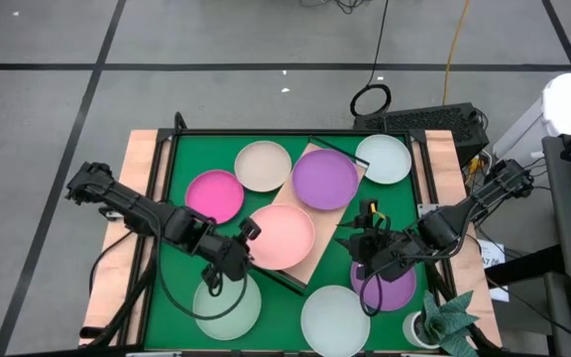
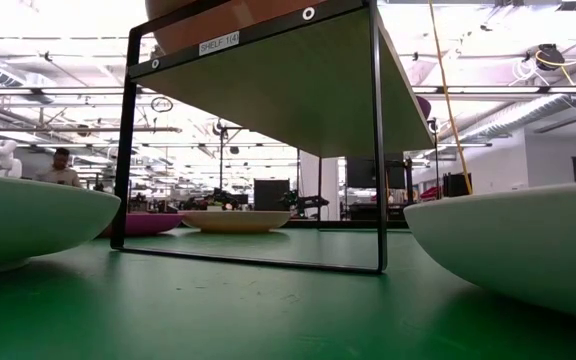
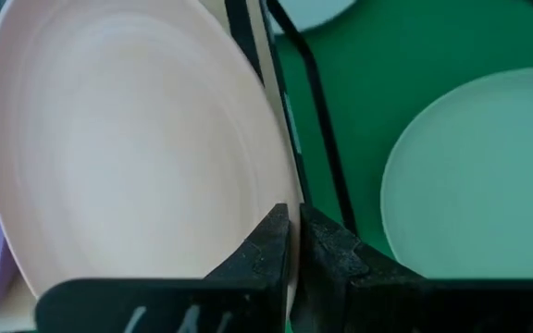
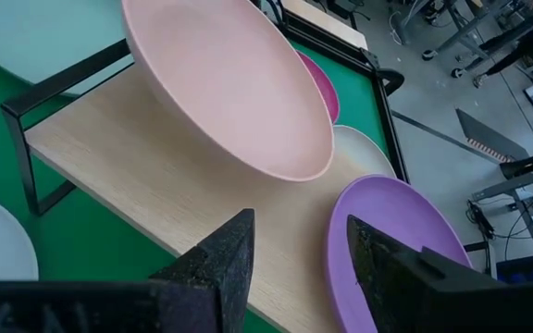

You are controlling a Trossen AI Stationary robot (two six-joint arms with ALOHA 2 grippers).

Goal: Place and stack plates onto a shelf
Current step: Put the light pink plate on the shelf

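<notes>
My left gripper will let go of the salmon pink plate on the wooden shelf's near end (image 1: pixel 287 230) (image 3: pixel 118 134), close beside the shelf's purple plate.
A salmon pink plate (image 1: pixel 284 234) sits tilted on the light wooden shelf (image 1: pixel 317 248), which lies slantwise across the green mat. My left gripper (image 1: pixel 242 246) is shut on its rim, at the side facing the table's left near corner. A purple plate (image 1: pixel 325 178) lies flat on the shelf's far end. My right gripper (image 1: pixel 368 241) hangs open beside the shelf's right edge, above the mat, with nothing between its fingers (image 4: pixel 216 264). My left gripper pinches the pink plate's rim (image 3: pixel 280 199) between its two fingers (image 3: pixel 266 248), one over the plate's inside and one on its outside. The fingers slant down from the table's left near side. The held side is raised; the opposite edge (image 4: pixel 290 171) rests on the shelf board.
Around the shelf, plates lie on the mat: magenta (image 1: pixel 214 195), cream (image 1: pixel 263 166), pale mint (image 1: pixel 384 158) at the far right, pale green (image 1: pixel 228 305) under my left arm, whitish (image 1: pixel 335 319) at the near edge, purple (image 1: pixel 387 290) under my right arm. A small plant (image 1: pixel 449 322) stands near right.
</notes>
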